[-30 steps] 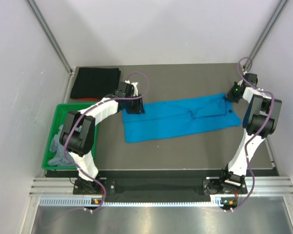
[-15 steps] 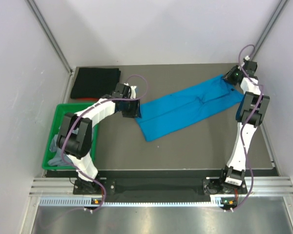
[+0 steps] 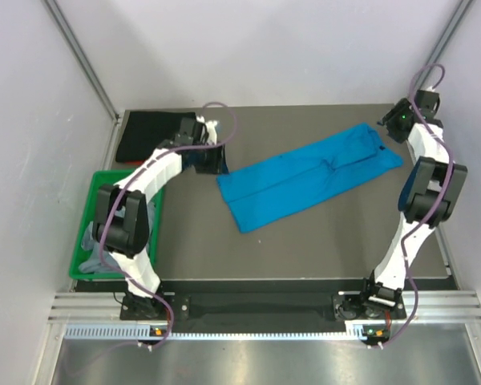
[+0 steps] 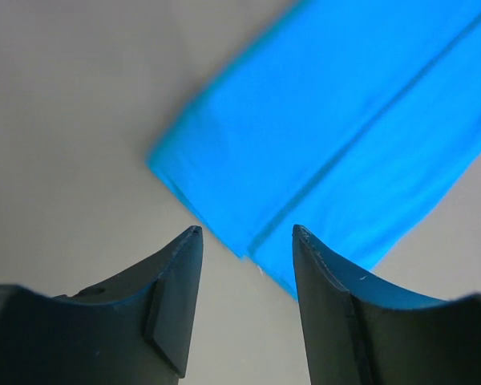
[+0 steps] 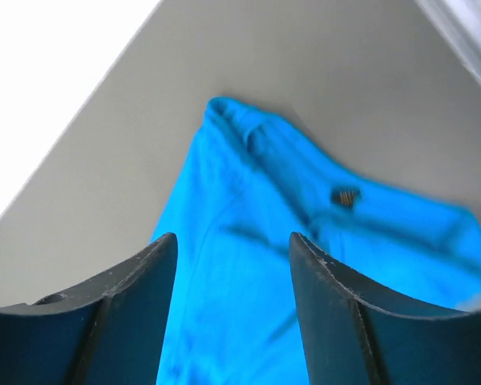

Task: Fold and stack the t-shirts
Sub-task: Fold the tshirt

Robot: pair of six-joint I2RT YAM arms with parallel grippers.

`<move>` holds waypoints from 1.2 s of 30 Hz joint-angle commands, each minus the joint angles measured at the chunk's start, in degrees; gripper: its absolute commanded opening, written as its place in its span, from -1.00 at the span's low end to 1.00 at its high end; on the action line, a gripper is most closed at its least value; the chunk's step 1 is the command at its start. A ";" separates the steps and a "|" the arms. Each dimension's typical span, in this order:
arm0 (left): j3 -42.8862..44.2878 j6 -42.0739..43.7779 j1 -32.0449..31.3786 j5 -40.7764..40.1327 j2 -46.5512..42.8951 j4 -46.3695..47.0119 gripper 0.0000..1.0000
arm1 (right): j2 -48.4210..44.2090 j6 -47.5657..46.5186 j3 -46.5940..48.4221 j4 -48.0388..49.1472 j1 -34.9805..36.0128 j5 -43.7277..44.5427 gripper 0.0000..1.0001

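Observation:
The blue t-shirt's corner (image 3: 220,178) (image 4: 155,163) nearest the folded black t-shirt is next for my left gripper, which should go there and close on it.
The bright blue t-shirt (image 3: 309,176), folded into a long strip, lies flat and slants across the table from middle front to back right. My left gripper (image 3: 215,160) hovers open just off its near-left end, with the shirt's corner (image 4: 224,184) showing beyond the fingertips (image 4: 194,234) and nothing between them. Over the shirt's far-right end, where the collar (image 5: 248,132) lies, my right gripper (image 3: 387,132) is open and empty. A folded black t-shirt (image 3: 148,135) rests at the back left corner. The grey t-shirt (image 3: 90,241) lies crumpled in the green bin (image 3: 104,178).
The green bin stands on the table, at its front left, beside the left arm. White walls close in the table at the back and both sides. Bare dark tabletop (image 3: 305,249) runs in front of the blue shirt.
The blue shirt swung from lying crosswise to slanting. My right gripper opened, let go of its end and rose toward the back right. The left gripper drew back off the shirt to the left.

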 commanded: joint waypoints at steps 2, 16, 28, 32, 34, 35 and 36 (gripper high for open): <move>10.12 6.20 3.16 -1.69 6.03 -2.84 0.08 | -14.32 4.54 -8.63 -3.70 0.70 7.41 0.17; 12.17 17.46 5.10 3.84 14.92 -1.46 0.06 | -41.95 35.11 -53.82 2.06 36.81 10.59 0.18; 11.46 15.26 5.54 5.16 16.59 -3.56 -1.00 | -33.79 60.61 -54.72 10.33 63.90 19.03 0.17; 11.29 15.00 5.54 3.32 16.24 -4.00 -1.00 | -29.31 66.07 -54.19 14.29 67.94 18.33 0.13; 11.37 14.99 5.54 2.79 16.32 -4.00 -1.00 | -28.07 68.00 -53.49 14.91 69.43 18.67 0.11; 11.37 14.99 5.54 2.44 16.50 -4.09 -1.00 | -27.11 68.18 -52.62 14.91 69.88 19.37 0.10; 11.55 14.91 5.54 2.17 16.67 -4.26 -1.00 | -26.67 68.88 -52.09 14.39 70.32 19.73 0.09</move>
